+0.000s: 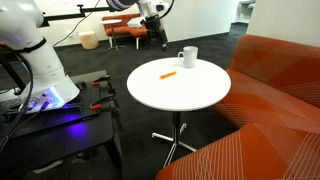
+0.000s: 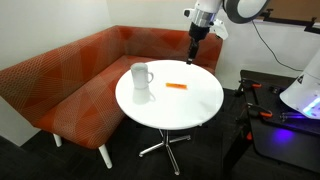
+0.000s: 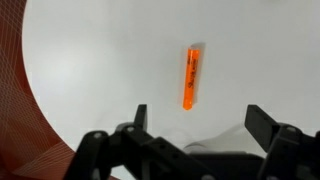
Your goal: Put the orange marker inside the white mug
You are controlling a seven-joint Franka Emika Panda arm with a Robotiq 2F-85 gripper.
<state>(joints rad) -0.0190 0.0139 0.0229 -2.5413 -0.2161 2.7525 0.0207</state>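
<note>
Next, my gripper goes to the orange marker's plain end (image 1: 173,73) (image 3: 188,98), nearer the white mug, and closes there, leaving the printed part sticking out.
The orange marker (image 1: 168,73) lies flat on the round white table (image 1: 150,90), also seen in an exterior view (image 2: 176,87) and in the wrist view (image 3: 189,78). The white mug (image 1: 187,57) stands upright near the table's edge, handle to the side; it also shows in an exterior view (image 2: 141,77). It is partly in the wrist view, at the bottom between the fingers. My gripper (image 2: 192,56) hangs above the table's edge, apart from the marker, fingers open and empty. In the wrist view the open fingers (image 3: 200,118) frame the table just below the marker.
An orange-red sofa (image 2: 60,75) wraps around the table on the mug's side. A black cart (image 1: 50,115) carrying the robot base stands beside the table. Orange chairs (image 1: 125,30) stand in the background.
</note>
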